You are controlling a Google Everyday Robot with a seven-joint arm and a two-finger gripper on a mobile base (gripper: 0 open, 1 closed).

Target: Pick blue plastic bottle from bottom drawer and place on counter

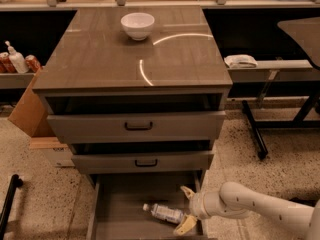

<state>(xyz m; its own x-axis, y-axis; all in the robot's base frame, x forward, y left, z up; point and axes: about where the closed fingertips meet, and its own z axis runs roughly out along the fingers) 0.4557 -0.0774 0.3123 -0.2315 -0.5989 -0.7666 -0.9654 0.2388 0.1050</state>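
My gripper should grip the middle of the bottle's body (170,214), leaving the blue plastic bottle's white cap beyond the fingers.
The blue plastic bottle (165,213) lies on its side on the floor of the open bottom drawer (120,204), white cap pointing left. My gripper (187,210) reaches in from the right on a white arm, just right of the bottle's base. Its two pale yellow fingers (186,225) are spread apart, one above and one below the bottle's right end, and hold nothing. The counter (100,54) is the glossy grey-brown top of the cabinet, above the two other drawers.
A white bowl (137,25) stands at the back of the counter. A cardboard box (27,109) leans left of the cabinet below a shelf with a pump bottle (16,59) and cans. A side table with a white cloth (240,61) and black legs stands right.
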